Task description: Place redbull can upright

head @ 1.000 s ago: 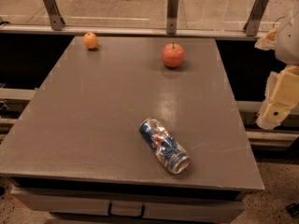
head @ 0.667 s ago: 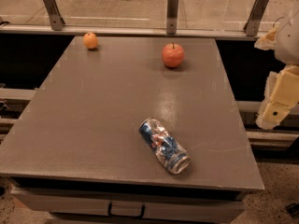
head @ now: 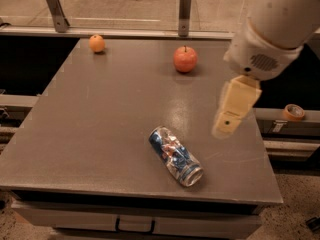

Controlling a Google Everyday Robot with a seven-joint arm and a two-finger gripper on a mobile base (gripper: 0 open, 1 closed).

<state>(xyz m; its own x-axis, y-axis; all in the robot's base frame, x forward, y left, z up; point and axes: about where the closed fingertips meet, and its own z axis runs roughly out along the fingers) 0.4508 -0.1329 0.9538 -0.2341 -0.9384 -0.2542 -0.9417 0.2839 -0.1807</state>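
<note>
The redbull can's back end (head: 162,138), the one closer to the red apple, will be gripped by my gripper.
The redbull can (head: 175,155) lies on its side near the front of the grey table (head: 100,119), its silver top pointing to the front right. It is blue and silver with red markings and looks dented. My gripper (head: 231,115) hangs from the large white arm above the table's right side, up and to the right of the can, apart from it. It holds nothing.
A red apple (head: 185,59) sits at the back middle of the table and a small orange (head: 97,43) at the back left. A metal rail with posts (head: 185,13) runs behind the table. A roll of tape (head: 293,112) lies on a ledge to the right.
The arm has swung left from beside the table's right edge to over the table, closer to the can. The can, apple and orange lie where they were.
</note>
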